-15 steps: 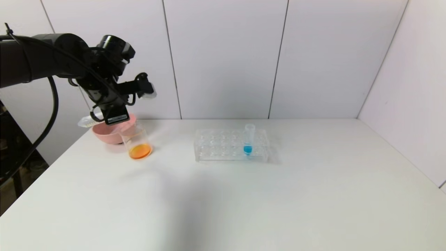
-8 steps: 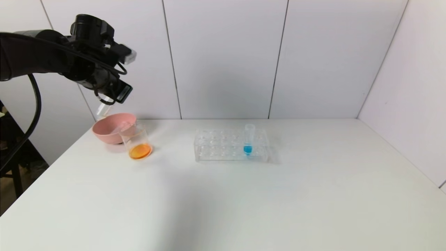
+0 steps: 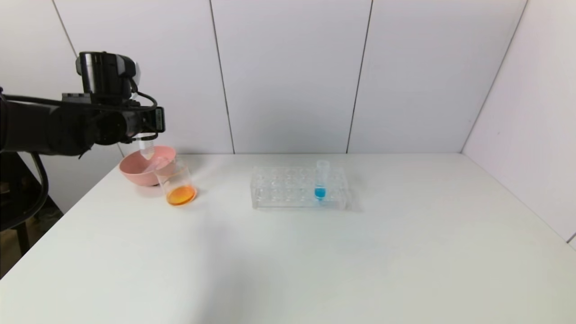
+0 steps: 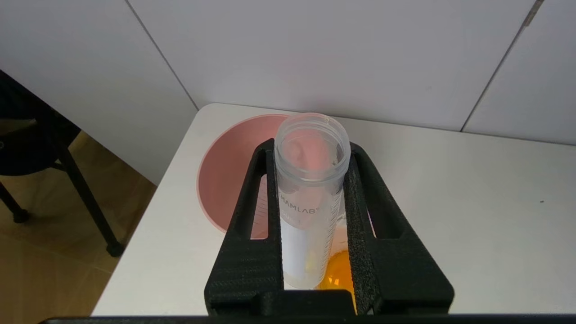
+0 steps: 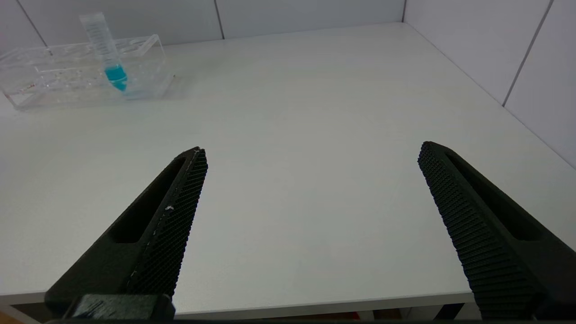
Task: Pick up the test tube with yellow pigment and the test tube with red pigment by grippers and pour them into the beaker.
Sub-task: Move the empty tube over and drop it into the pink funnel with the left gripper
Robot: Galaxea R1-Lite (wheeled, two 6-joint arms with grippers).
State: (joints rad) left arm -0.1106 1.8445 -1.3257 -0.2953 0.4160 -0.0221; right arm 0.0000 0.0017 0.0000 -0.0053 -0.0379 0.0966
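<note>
Next, I release the empty test tube from my left gripper inside the pink bowl point(image 3: 151, 161) point(image 4: 270, 181), next to the clear tube that lies in it.
My left gripper point(image 3: 152, 122) is shut on a clear test tube point(image 3: 146, 148) that looks empty apart from a faint yellow trace. It holds the tube about upright, mouth up point(image 4: 310, 189), above the pink bowl point(image 3: 135, 170). The beaker point(image 3: 177, 182) stands just in front of the bowl and holds orange liquid point(image 4: 338, 275). No tube with yellow or red liquid in it shows. My right gripper point(image 5: 312, 149) is open and empty, low over the table's front edge, out of the head view.
A clear tube rack point(image 3: 288, 189) stands mid-table with one tube of blue liquid point(image 3: 321, 180) in it; both also show in the right wrist view point(image 5: 58, 76). The pink bowl point(image 4: 229, 180) sits at the table's far left corner, close to the edge.
My left gripper has turned the tube from lying tilted to about upright, lifting it a little. The beaker, rack and blue tube have not moved.
</note>
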